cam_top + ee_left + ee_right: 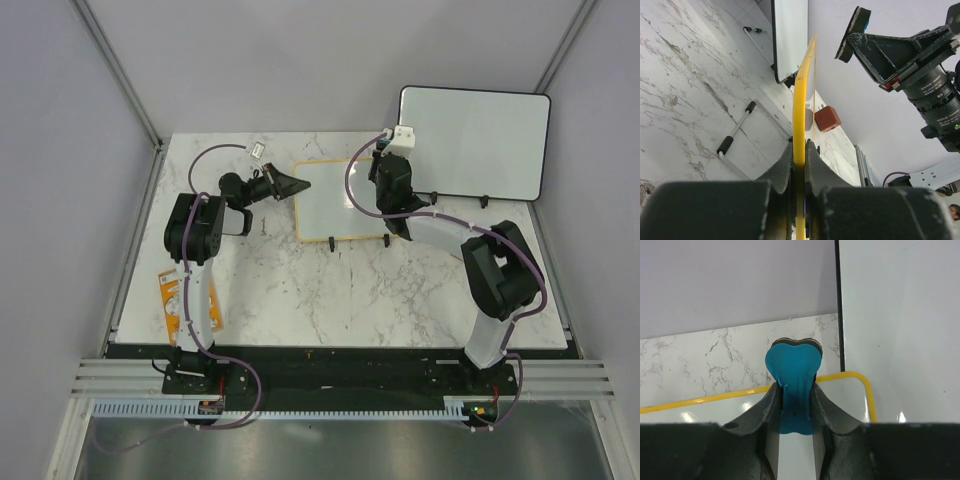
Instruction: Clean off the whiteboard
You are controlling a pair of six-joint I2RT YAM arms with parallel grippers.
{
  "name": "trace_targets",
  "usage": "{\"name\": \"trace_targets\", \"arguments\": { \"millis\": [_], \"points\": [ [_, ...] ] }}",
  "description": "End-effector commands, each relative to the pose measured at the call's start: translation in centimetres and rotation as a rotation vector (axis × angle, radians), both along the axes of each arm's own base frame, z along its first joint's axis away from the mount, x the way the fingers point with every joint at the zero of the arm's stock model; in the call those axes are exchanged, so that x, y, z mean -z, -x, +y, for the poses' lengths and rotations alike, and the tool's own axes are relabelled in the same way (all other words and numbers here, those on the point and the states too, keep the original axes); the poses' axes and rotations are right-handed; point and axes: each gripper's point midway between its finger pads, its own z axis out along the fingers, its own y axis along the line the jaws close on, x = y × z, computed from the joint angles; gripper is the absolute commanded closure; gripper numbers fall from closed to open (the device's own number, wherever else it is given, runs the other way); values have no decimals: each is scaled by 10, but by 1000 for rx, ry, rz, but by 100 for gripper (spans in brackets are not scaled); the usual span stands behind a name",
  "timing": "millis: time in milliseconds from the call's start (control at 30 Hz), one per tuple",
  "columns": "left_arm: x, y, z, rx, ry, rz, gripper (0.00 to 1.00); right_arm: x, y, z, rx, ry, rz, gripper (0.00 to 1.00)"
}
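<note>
My right gripper will let go of the blue eraser on the bare marble (373, 281) in front of the small whiteboard.
The whiteboard (335, 200), small with a thin yellow frame and black feet, sits mid-table with a blank surface. My left gripper (300, 187) is shut on its left edge. In the left wrist view the yellow frame (801, 95) runs straight up from between the closed jaws of that gripper (799, 150). My right gripper (383, 160) is over the board's far right corner, shut on a blue eraser (792, 367). In the right wrist view the eraser pokes out past the right gripper (794, 390), above the frame's rounded corner (862, 377).
A larger black-framed whiteboard (475, 140) leans at the back right, right next to the small board (900, 330). A small red block (826, 118) lies on the marble by the small board. An orange packet (172, 300) sits at the table's front left.
</note>
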Motion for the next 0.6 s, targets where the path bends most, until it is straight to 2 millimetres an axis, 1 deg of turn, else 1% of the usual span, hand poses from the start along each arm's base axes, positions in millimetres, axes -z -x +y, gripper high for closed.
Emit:
{"name": "trace_targets", "arguments": {
  "millis": [0, 167, 200, 267, 300, 367, 400, 500, 567],
  "points": [
    [-23, 28, -6, 89, -41, -379, 98, -14, 4, 10, -49, -52, -24, 100],
    [-23, 28, -6, 89, -42, -381, 98, 14, -10, 21, -69, -31, 31, 100],
    [-23, 28, -6, 89, -41, -381, 98, 25, -14, 24, -72, -17, 51, 100],
    [-22, 28, -6, 90, -43, -379, 98, 24, -20, 29, -83, -18, 47, 100],
    [-23, 28, -5, 88, -43, -382, 98, 33, -21, 31, -86, -14, 65, 100],
    [-22, 28, -6, 89, -42, -379, 98, 32, -24, 41, -123, -34, 62, 100],
    [-23, 28, -6, 90, -42, -382, 98, 37, -26, 43, -125, -37, 73, 100],
    [-22, 28, -6, 92, -43, -379, 98, 43, -24, 60, -180, -58, 81, 100],
    [-21, 28, -6, 92, -43, -378, 98, 40, -20, 74, -224, -65, 72, 100]
  ]
}}
